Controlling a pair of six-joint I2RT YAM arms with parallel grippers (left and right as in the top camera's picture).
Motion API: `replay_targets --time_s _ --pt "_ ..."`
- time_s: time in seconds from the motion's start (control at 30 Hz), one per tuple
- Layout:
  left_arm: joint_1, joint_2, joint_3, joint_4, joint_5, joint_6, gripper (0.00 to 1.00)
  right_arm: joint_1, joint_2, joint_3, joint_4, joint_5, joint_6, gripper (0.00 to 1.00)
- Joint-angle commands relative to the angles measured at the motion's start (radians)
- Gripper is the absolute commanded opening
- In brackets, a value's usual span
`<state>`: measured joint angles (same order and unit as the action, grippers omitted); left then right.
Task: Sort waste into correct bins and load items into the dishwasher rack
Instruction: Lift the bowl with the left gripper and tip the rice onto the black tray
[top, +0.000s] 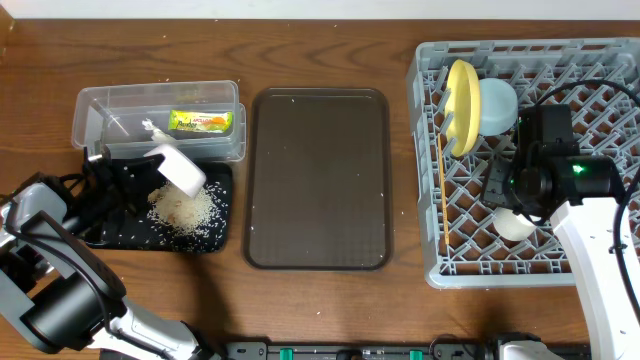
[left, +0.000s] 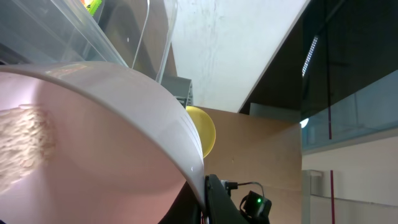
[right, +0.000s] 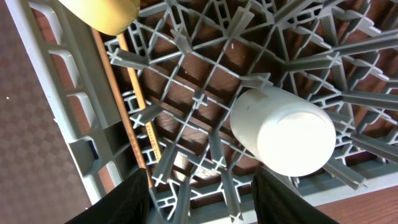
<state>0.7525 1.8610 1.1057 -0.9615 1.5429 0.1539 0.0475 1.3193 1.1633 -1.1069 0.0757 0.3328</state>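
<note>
The white bowl, now held tilted over the black tray, will be released upright by my left gripper near the middle of the brown serving tray (top: 313, 193).
My left gripper (top: 140, 172) is shut on the rim of the white bowl (top: 176, 168) and holds it tilted over the black tray (top: 222, 182). Rice crumbs (top: 185, 208) lie heaped on that tray. In the left wrist view the white bowl (left: 112, 137) fills the lower left of the frame, with rice (left: 25, 143) clinging inside it. The snack wrapper (top: 200, 122) lies in the clear tub (top: 100, 105). The rack (top: 600, 70) holds the yellow plate (top: 462, 105), the light blue bowl (top: 497, 105), the chopsticks (top: 441, 190) and the white cup (top: 515, 225). My right gripper (right: 205, 199) is open above the rack floor, beside the cup (right: 286, 130).
The brown serving tray (top: 318, 180) lies between the bins and the rack. In the right wrist view the chopsticks (right: 124, 93) run along the rack wall (right: 56, 93), under the plate's edge (right: 106, 12). Cables trail by the left arm.
</note>
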Motion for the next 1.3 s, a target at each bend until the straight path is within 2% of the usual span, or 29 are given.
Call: replay_targets --time_s 0.0,0.4,0.5,0.6,0.7,0.77,0.9,0.97,1.0,1.07,1.17,1.23,1.27 --pt "0.004 0.004 -0.002 -0.002 0.031 0.002 0.06 -0.01 0.003 -0.002 -0.001 0.003 0.003 0.52" --pt "0.004 0.004 -0.002 -0.002 0.03 0.002 0.06 -0.01 0.003 -0.002 -0.001 0.003 0.003 0.52" --pt "0.004 0.004 -0.002 0.027 -0.044 -0.003 0.06 -0.01 0.003 -0.002 -0.001 0.003 0.003 0.52" --pt "0.004 0.004 -0.002 0.036 -0.124 -0.066 0.06 -0.01 0.003 -0.002 -0.001 0.003 0.003 0.52" --pt "0.004 0.004 -0.002 0.035 -0.095 -0.069 0.06 -0.01 0.003 -0.002 -0.001 0.003 0.003 0.52" --pt "0.001 0.003 -0.002 0.021 0.031 0.003 0.06 -0.01 0.003 -0.002 -0.001 0.003 0.003 0.52" --pt "-0.003 -0.005 0.002 0.026 -0.003 0.037 0.06 -0.01 0.003 -0.002 -0.004 0.003 0.002 0.52" --pt "0.0 -0.005 0.002 0.037 -0.045 -0.018 0.06 -0.01 0.003 -0.002 -0.005 0.003 0.002 0.52" --pt "0.0 -0.005 0.002 0.035 -0.038 -0.036 0.06 -0.01 0.003 -0.002 -0.005 0.003 0.002 0.52" --pt "-0.003 -0.007 0.003 0.017 0.03 -0.001 0.06 -0.01 0.003 -0.002 -0.005 0.003 0.002 0.52" --pt "0.0 -0.01 0.003 0.029 0.01 0.02 0.06 -0.01 0.003 -0.002 -0.005 0.003 0.002 0.52" --pt "0.004 -0.009 0.002 0.035 -0.047 -0.05 0.06 -0.01 0.003 -0.002 -0.005 0.003 0.002 0.52" --pt "0.004 -0.01 0.002 0.029 -0.02 -0.048 0.06 -0.01 0.003 -0.002 -0.005 0.003 0.002 0.52"
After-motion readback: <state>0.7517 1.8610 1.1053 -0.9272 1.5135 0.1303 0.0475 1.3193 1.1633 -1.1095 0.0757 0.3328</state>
